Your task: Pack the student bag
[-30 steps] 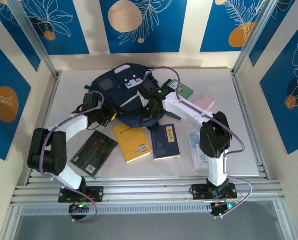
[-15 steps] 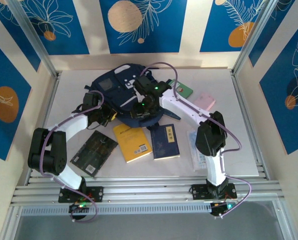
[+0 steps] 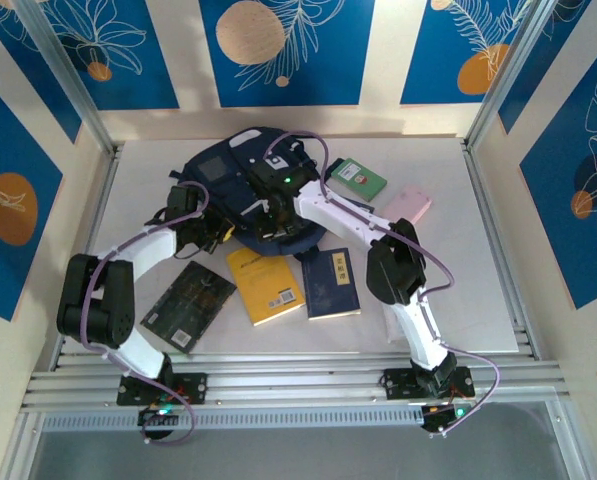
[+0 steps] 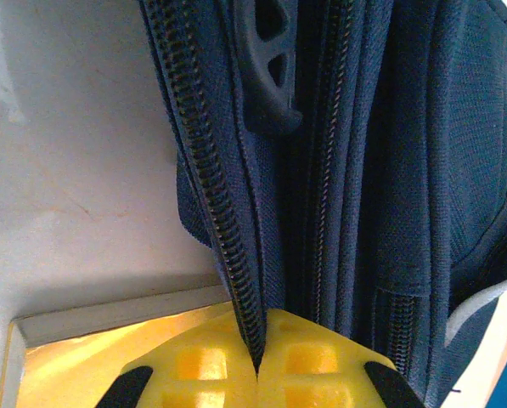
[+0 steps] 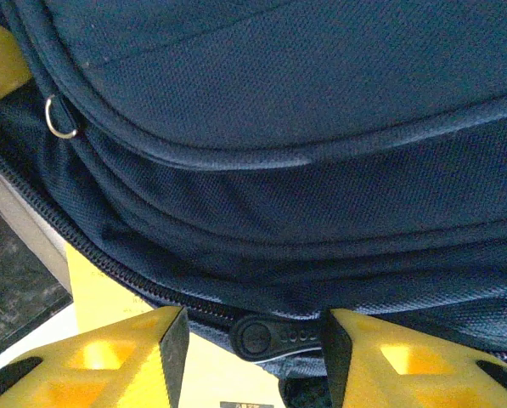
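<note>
The zipper pull lies flat along the zipper, across my right gripper's open fingers; I should swing it back toward my base and pinch its loose end (image 5: pixel 255 337).
The student bag (image 3: pixel 228 170), navy blue with white patches, lies at the back middle of the table. My left gripper (image 3: pixel 214 232) is at its near left edge, shut on the bag's zipper edge (image 4: pixel 236 280); the yellow fingers (image 4: pixel 194 365) pinch that fabric strip. My right gripper (image 3: pixel 275 207) reaches over the bag's near side and stands open. In the right wrist view a black rubber zipper pull (image 5: pixel 274 337) lies between the open fingers (image 5: pixel 117 353), touching the right one; the bag's fabric (image 5: pixel 304 127) rises behind it.
Near the bag's front lie a yellow book (image 3: pixel 266 286), a blue book (image 3: pixel 330 283) and a dark book (image 3: pixel 189 305). A green case (image 3: pixel 359 178) and a pink item (image 3: pixel 408 207) sit at the back right. Walls close off the table on three sides.
The right arm has swung left across the bag, uncovering the green case, and its gripper has gone from shut to open. The left arm has held still.
</note>
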You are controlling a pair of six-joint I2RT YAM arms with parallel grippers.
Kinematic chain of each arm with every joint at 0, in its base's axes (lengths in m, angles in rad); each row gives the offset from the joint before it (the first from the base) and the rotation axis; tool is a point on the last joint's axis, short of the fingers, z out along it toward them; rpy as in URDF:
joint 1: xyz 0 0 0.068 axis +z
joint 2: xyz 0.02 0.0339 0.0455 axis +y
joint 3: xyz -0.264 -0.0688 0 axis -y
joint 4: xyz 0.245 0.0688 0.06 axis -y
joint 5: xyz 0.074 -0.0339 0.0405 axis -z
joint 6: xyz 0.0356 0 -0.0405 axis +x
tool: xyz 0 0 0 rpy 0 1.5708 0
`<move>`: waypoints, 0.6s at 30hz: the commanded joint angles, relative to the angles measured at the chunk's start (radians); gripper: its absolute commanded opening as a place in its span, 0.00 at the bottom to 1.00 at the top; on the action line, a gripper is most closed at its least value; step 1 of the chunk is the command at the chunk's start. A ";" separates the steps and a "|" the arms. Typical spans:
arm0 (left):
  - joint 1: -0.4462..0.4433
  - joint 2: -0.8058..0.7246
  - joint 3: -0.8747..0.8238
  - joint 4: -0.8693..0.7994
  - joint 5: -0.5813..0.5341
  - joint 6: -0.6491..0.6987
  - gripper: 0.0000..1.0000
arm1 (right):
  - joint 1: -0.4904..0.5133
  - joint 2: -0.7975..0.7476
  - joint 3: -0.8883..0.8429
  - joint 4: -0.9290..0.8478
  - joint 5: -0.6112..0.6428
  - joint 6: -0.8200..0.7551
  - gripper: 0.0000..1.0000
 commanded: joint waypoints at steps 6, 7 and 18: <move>0.000 0.004 0.032 0.033 0.012 0.025 0.00 | 0.024 0.034 0.028 -0.045 0.138 -0.037 0.45; 0.000 0.005 0.033 0.034 0.012 0.024 0.00 | 0.024 0.034 0.026 -0.048 0.149 -0.041 0.45; 0.003 0.005 0.029 0.034 0.009 0.024 0.00 | 0.018 -0.031 -0.046 -0.003 0.195 -0.048 0.34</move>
